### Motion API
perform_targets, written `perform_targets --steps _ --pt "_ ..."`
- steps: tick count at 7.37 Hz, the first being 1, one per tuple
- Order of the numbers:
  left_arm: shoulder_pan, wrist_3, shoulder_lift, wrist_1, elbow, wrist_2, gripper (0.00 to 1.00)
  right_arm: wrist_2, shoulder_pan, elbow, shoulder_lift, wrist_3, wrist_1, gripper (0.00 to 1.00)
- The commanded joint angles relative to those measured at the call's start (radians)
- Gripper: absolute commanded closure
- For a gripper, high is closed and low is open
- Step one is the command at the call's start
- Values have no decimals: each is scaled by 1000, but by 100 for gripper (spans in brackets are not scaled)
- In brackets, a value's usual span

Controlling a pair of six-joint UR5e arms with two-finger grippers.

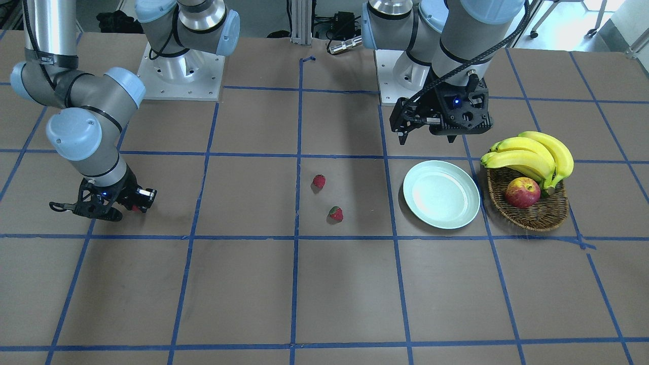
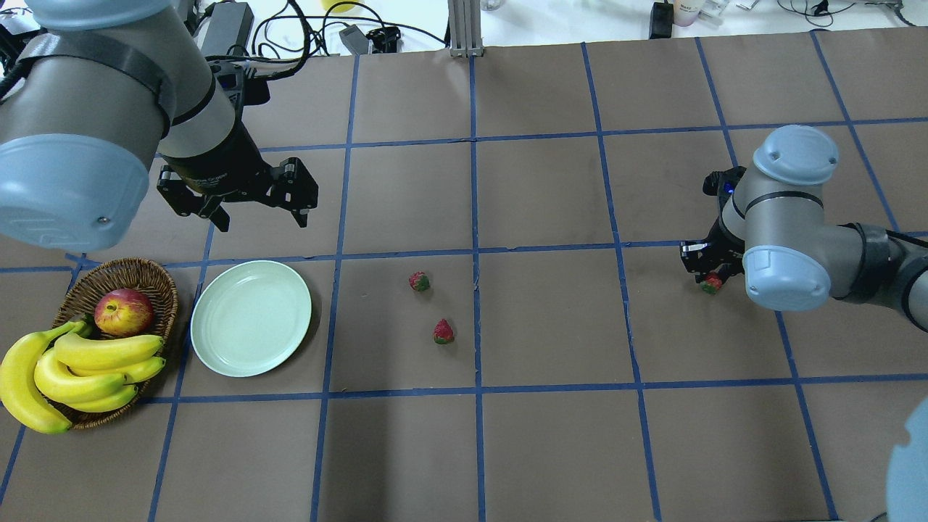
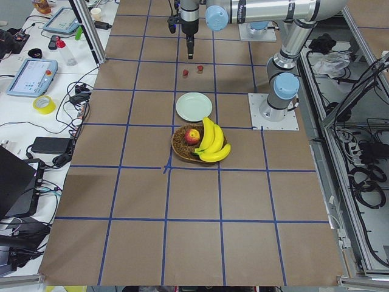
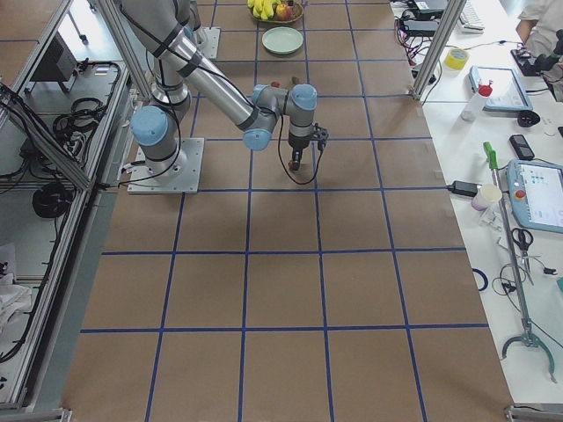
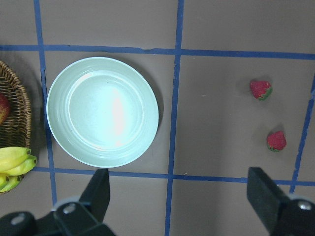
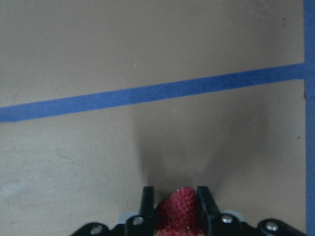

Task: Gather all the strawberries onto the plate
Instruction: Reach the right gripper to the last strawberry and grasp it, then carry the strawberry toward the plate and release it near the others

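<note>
Next, I release the strawberry from my right gripper between the strawberry [image 1: 316, 207] that is nearest the plate and the line of blue tape.
Two strawberries [image 1: 319, 181] [image 1: 335, 213] lie on the brown table mid-way, also in the overhead view [image 2: 419, 281] [image 2: 444, 331] and the left wrist view [image 5: 260, 89] [image 5: 276, 140]. The pale mint plate [image 1: 441, 200] [image 2: 251, 317] [image 5: 102, 111] is empty. My left gripper [image 2: 257, 217] [image 5: 179, 196] hangs open and empty above the table just behind the plate. My right gripper [image 2: 709, 279] [image 6: 177, 192] is far from the plate, low over the table, shut on the third strawberry [image 6: 178, 211] [image 2: 713, 284].
A wicker basket [image 1: 537, 220] [image 2: 148, 270] with an apple [image 1: 522, 192] and a bunch of bananas [image 1: 532, 154] stands right beside the plate, on the side away from the strawberries. Blue tape lines grid the table.
</note>
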Motion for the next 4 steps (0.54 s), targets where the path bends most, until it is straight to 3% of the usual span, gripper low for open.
perform_targets --steps 1,2,4 --pt "-6 0 3 0 0 1 0 57 92 -109 -71 44 209 100" --pt "-6 0 3 1 1 1 0 64 203 -166 -70 232 274 100" --pt "13 0 -8 -3 0 6 0 124 468 -217 -12 582 237 100"
